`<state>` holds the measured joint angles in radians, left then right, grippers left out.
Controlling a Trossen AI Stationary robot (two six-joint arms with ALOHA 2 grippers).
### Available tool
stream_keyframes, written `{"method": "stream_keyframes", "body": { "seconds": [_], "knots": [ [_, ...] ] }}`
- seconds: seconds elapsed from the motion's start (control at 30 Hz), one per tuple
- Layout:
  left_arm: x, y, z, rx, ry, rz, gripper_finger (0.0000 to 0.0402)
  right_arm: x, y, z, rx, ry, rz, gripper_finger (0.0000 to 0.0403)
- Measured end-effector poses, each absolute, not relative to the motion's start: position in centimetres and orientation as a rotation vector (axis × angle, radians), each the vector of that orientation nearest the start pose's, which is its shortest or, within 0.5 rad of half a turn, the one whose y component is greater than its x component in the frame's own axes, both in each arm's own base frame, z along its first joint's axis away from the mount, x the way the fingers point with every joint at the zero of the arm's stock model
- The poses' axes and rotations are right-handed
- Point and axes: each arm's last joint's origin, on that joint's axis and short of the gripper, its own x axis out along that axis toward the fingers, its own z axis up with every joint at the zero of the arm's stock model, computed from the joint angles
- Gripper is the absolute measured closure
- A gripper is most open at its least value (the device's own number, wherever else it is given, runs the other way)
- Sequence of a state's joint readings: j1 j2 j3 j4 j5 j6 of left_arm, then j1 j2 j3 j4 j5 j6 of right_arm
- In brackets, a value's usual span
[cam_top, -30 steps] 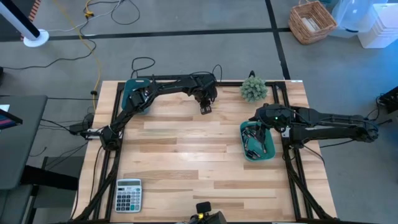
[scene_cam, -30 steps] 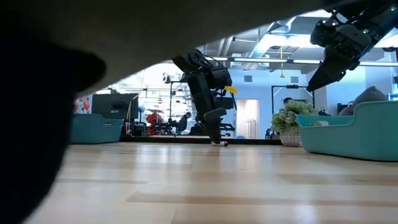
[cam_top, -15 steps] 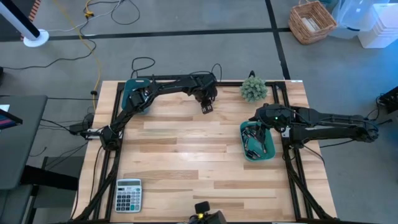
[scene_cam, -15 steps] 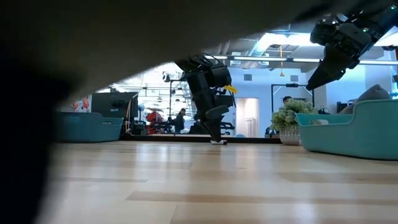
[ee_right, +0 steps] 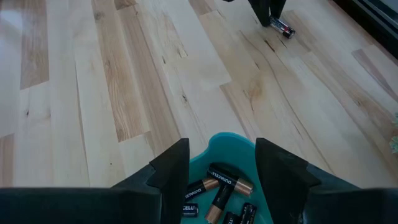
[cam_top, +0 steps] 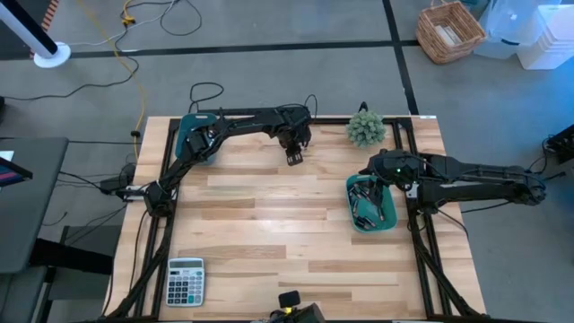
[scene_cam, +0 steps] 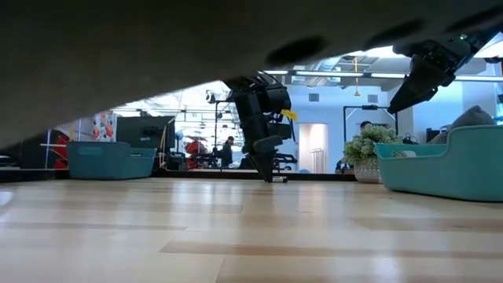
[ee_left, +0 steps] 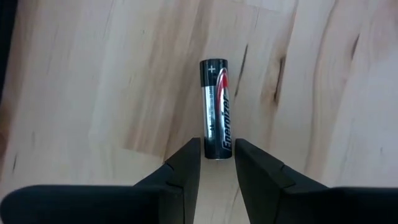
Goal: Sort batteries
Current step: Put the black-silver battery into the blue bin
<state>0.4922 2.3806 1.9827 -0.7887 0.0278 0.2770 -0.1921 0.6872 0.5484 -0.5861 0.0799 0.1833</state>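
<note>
The robot's right gripper should close on the dark end of the silver battery (cam_top: 299, 160) (ee_right: 287, 30), which lies near the table's far edge, beneath the left gripper.
One silver and dark battery (ee_left: 216, 109) lies flat on the wooden table near its far edge, also seen in the low view (scene_cam: 277, 179) and the right wrist view (ee_right: 283, 28). My left gripper (ee_left: 217, 149) points steeply down over it. Its fingertips stand narrowly apart on either side of the battery's near end, with a thin gap at one side. My right gripper (ee_right: 217, 158) hangs open over the rim of a teal bin (cam_top: 387, 218) at the table's right. Several batteries (ee_right: 217, 183) lie in that bin.
A second teal bin (cam_top: 186, 131) stands at the far left corner under the left arm. A small potted plant (cam_top: 365, 130) sits at the far edge, right of my left gripper. A grey calculator (cam_top: 186, 281) lies at the near left. Bare wood fills the table's middle.
The dark shape that blocked the left of the low view has drawn away, so the far-left teal bin now shows there. Both arms have kept their places.
</note>
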Motion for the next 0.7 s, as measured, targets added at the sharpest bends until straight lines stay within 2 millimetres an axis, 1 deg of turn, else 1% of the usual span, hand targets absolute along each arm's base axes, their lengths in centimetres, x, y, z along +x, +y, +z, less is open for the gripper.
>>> {"method": "stream_keyframes", "body": {
  "seconds": [0.27, 0.4, 0.6, 0.7],
  "knots": [
    [43.8, 23.4, 15.6, -0.053, 1.201, 0.249, 0.0312, 13.6, -2.9, 23.2, 0.215, 0.7, -0.326, 0.0207],
    [43.7, 23.3, 15.8, -0.067, 1.204, 0.26, 0.0312, 13.8, -2.9, 23.5, 0.213, 0.666, -0.324, 0.0207],
    [43.5, 23.3, 16.8, -0.061, 1.195, 0.266, 0.0313, 14.2, -3.1, 23.9, 0.167, 0.613, -0.312, 0.0207],
    [43.4, 23.3, 17.0, -0.048, 1.198, 0.256, 0.0313, 14.8, -3.4, 24.0, 0.156, 0.589, -0.317, 0.0207]
  ]
}}
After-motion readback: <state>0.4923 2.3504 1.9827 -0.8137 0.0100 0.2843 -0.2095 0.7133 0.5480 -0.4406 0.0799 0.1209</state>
